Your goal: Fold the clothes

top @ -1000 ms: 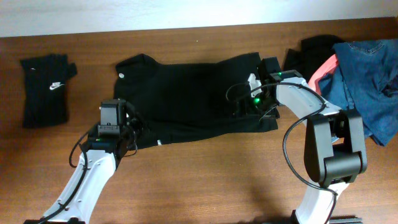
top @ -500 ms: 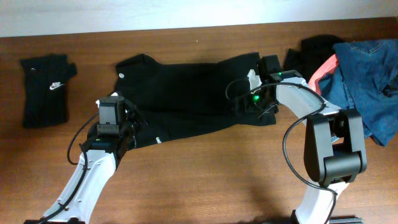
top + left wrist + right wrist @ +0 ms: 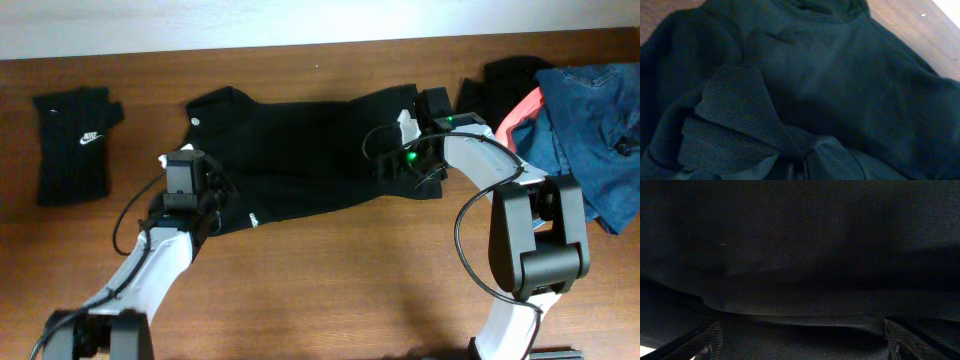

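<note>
The black T-shirt's cloth bunches up around my left gripper, so my left gripper should let it go and then push at the flap [image 3: 248, 176] with its fingertips closed.
A black T-shirt [image 3: 300, 150] lies spread across the middle of the table, collar to the left. My left gripper [image 3: 213, 195] is shut on the shirt's near-left hem, and the cloth bunches around its jaws in the left wrist view [image 3: 800, 167]. My right gripper [image 3: 400, 168] sits on the shirt's near-right part and is open. Dark cloth fills the right wrist view [image 3: 800, 330] and hides most of the fingers. The near hem [image 3: 320, 208] runs slanted between the two grippers.
A folded black garment with a white logo [image 3: 75, 145] lies at the far left. A heap of clothes with blue jeans [image 3: 590, 130], a red piece [image 3: 520, 115] and black items [image 3: 500, 80] sits at the right edge. Bare wood [image 3: 330, 290] lies in front.
My left gripper has moved away from me with the near-left hem, pulling the shirt's near edge up over the body. The right gripper has barely moved, and the near-right corner crept up slightly.
</note>
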Controlling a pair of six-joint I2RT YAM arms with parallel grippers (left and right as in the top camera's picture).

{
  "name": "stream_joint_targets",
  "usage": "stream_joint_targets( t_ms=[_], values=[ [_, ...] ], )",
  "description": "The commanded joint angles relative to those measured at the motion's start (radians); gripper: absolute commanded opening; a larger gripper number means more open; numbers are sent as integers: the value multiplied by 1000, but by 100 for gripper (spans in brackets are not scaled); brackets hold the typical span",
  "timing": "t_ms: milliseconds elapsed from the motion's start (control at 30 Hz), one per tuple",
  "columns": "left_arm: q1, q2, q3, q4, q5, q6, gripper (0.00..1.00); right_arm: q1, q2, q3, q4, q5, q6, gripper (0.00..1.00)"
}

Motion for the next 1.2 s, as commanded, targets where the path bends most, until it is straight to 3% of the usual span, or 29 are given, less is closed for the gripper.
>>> stream_joint_targets(
  t_ms=[0,67,133,300,467,533,600,700,733,900,1167],
  values=[
    [6,27,21,41,-19,18,20,-1,26,-3,1,24,-15,99],
    [6,29,21,68,-19,22,49,-1,26,-3,-1,24,-15,99],
    [6,31,21,96,-19,43,67,-1,26,-3,-3,23,-15,99],
    [6,31,22,169,-14,59,70,-1,26,-3,-5,24,-14,99],
    [6,26,46,168,80,99,69,-1,26,-4,-12,24,-15,99],
    [6,10,57,129,106,114,63,-1,27,-4,-12,24,-15,99],
    [6,-24,73,62,104,129,45,-1,27,-4,-13,24,-15,99],
    [6,-90,115,-94,72,130,7,-1,27,-6,-13,24,-14,99],
    [6,-112,130,-160,55,130,1,-1,27,-6,-13,24,-15,99],
    [-5,-143,166,-393,-10,188,1,-1,27,-6,-12,24,-14,99],
    [-26,-73,166,-406,-64,228,1,-1,27,-6,-16,24,-14,98]
  ],
)
